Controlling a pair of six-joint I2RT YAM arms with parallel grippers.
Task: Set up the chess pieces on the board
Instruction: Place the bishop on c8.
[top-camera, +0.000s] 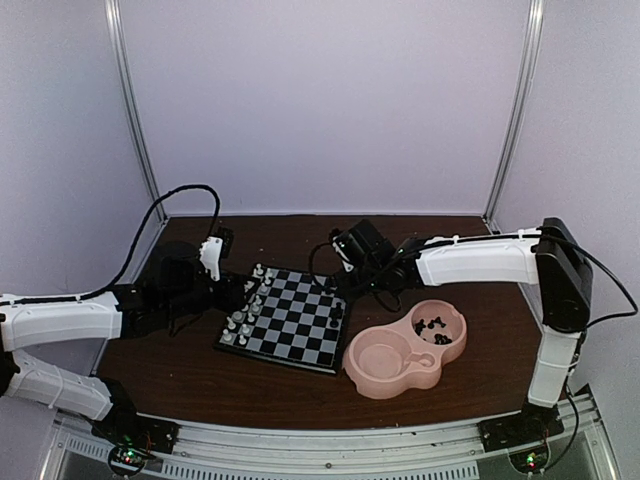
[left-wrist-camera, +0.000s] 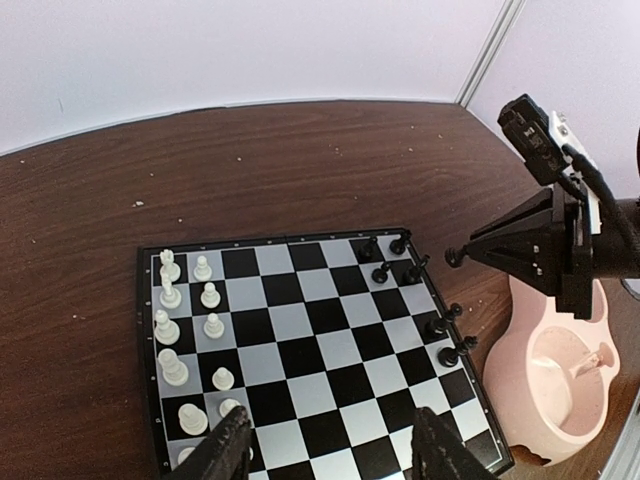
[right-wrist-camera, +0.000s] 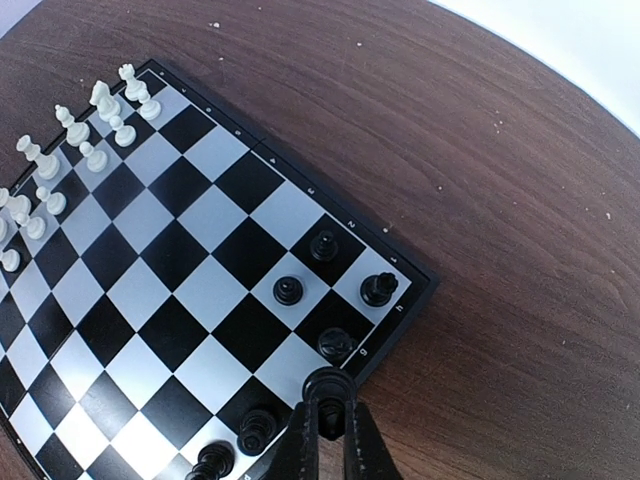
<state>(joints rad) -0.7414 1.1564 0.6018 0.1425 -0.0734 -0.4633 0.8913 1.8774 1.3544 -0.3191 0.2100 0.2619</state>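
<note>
The light square between the black edge-row pieces is empty. Next, I set the black piece down on the empty light square (top-camera: 338, 305) (right-wrist-camera: 296, 372) with my right gripper.
The board (top-camera: 290, 322) lies in the middle of the table. White chess pieces (left-wrist-camera: 210, 296) fill two rows along its left side. A few black chess pieces (right-wrist-camera: 288, 291) stand near its right edge and corner. My right gripper (right-wrist-camera: 330, 415) is shut on a small black piece (right-wrist-camera: 330, 390), held just above the board's right edge next to the other black ones. From the left wrist view that gripper (left-wrist-camera: 458, 257) hangs over the board's far right side. My left gripper (left-wrist-camera: 330, 450) is open above the board's near side with nothing between its fingers.
A pink double-bowl dish (top-camera: 405, 352) sits right of the board, with several loose black pieces (top-camera: 432, 325) in its far bowl. Pale walls and metal posts enclose the brown table.
</note>
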